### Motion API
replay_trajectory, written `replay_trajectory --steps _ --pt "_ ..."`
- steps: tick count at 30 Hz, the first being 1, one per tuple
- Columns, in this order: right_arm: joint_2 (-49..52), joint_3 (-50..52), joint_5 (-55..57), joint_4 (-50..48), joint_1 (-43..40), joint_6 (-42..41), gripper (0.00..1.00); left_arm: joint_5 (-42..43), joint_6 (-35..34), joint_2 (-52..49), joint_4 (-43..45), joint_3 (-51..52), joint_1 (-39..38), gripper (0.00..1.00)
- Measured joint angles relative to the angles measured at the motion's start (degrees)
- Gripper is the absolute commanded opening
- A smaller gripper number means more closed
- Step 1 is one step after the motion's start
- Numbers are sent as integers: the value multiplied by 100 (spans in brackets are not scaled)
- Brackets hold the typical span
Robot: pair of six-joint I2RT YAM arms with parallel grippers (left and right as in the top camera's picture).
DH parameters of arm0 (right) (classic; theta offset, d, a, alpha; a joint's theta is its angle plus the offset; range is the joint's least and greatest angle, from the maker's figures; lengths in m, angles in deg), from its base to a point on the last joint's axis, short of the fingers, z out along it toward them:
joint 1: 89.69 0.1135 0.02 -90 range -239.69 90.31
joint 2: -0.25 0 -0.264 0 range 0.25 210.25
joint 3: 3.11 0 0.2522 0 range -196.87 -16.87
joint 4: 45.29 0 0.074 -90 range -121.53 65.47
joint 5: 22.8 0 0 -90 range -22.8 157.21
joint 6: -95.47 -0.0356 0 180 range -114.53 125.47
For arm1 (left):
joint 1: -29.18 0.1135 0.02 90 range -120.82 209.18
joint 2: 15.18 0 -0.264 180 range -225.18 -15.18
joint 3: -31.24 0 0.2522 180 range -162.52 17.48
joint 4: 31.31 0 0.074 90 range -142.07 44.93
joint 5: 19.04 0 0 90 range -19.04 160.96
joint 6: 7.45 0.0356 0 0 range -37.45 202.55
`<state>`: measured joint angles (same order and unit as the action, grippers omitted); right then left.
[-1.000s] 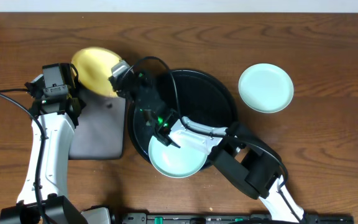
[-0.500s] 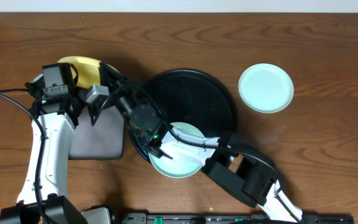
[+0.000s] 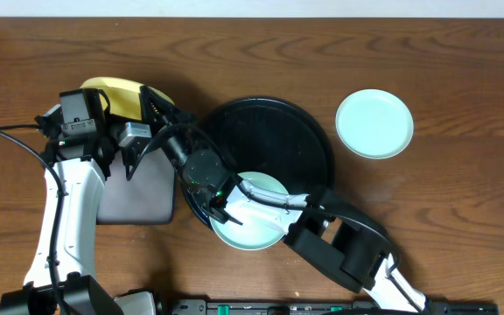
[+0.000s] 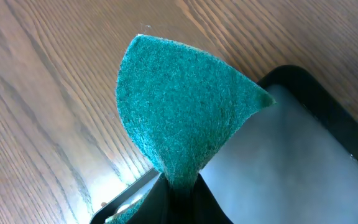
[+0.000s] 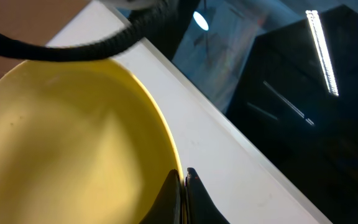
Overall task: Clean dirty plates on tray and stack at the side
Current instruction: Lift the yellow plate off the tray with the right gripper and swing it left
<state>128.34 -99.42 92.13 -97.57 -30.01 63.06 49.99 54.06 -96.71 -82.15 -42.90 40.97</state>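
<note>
I should release the yellow plate from my right gripper on top of the mint-blue plate [image 3: 374, 123] outside the round black tray.
A pale yellow plate [image 3: 112, 94] hangs tilted above the table at the upper left, and my right gripper [image 3: 150, 103] is shut on its rim. In the right wrist view the closed fingers [image 5: 183, 176] pinch the edge of the yellow plate [image 5: 73, 137]. My left gripper [image 4: 179, 190] is shut on a folded green sponge [image 4: 179, 106], close beside the yellow plate. One mint-blue plate [image 3: 254, 229] lies in the front of the round black tray [image 3: 313, 131], partly under my right arm. A second mint-blue plate [image 3: 374, 123] sits on the table to the right of the tray.
A small rectangular dark tray [image 3: 138, 197] lies left of the round tray, below both grippers; its corner [image 4: 303, 149] shows in the left wrist view. My right arm [image 3: 339, 241] reaches diagonally across the round tray. The left arm [image 3: 64, 201] stands along the left side.
The right gripper has carried the yellow plate to the left, away from the round tray and up against the left gripper. The left arm has stayed put.
</note>
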Motion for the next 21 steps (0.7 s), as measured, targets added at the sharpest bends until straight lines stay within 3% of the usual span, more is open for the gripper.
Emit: replay_trajectory --steps 4,10,21 --pt "0 0 317 4 -9 -164 1 0 0 0 0 0 0 8" --pt "0 0 911 407 -162 -1257 1 2 0 0 2 0 0 8" --pt "0 -24 1425 2618 -625 -3814 1 0 0 0 7 0 0 8"
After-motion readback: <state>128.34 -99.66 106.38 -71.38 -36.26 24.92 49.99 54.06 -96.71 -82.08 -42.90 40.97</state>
